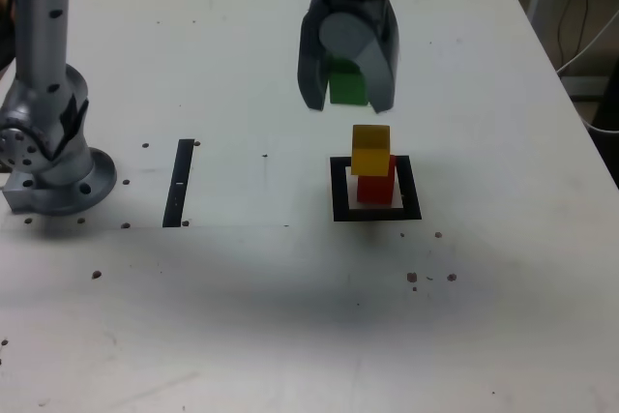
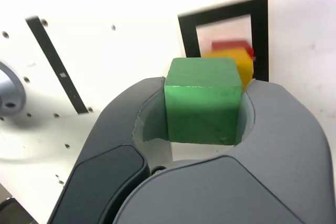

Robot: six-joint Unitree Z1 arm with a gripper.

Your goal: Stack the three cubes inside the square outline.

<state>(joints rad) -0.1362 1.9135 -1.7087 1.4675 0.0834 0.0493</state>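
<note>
The robot's gripper will release the green cube on top of the yellow cube (image 1: pixel 375 127) (image 2: pixel 241 67), crowning the stack.
A red cube (image 1: pixel 376 189) stands inside the black square outline (image 1: pixel 339 191) on the white table, and a yellow cube (image 1: pixel 370 149) sits on top of it, turned a little askew. My gripper (image 1: pixel 345 103) hangs in the air just above and behind this stack, shut on the green cube (image 1: pixel 346 85). The wrist view shows the green cube (image 2: pixel 202 99) clamped between the two dark fingers, with the yellow cube (image 2: pixel 236 61), the red cube (image 2: pixel 231 45) and the square outline (image 2: pixel 260 35) beyond it.
A straight black tape strip (image 1: pixel 180 182) lies to the exterior view's left of the outline. The arm's grey base (image 1: pixel 46 157) stands at the far left. Small dark specks dot the table (image 1: pixel 290 316). Cables hang off the right edge.
</note>
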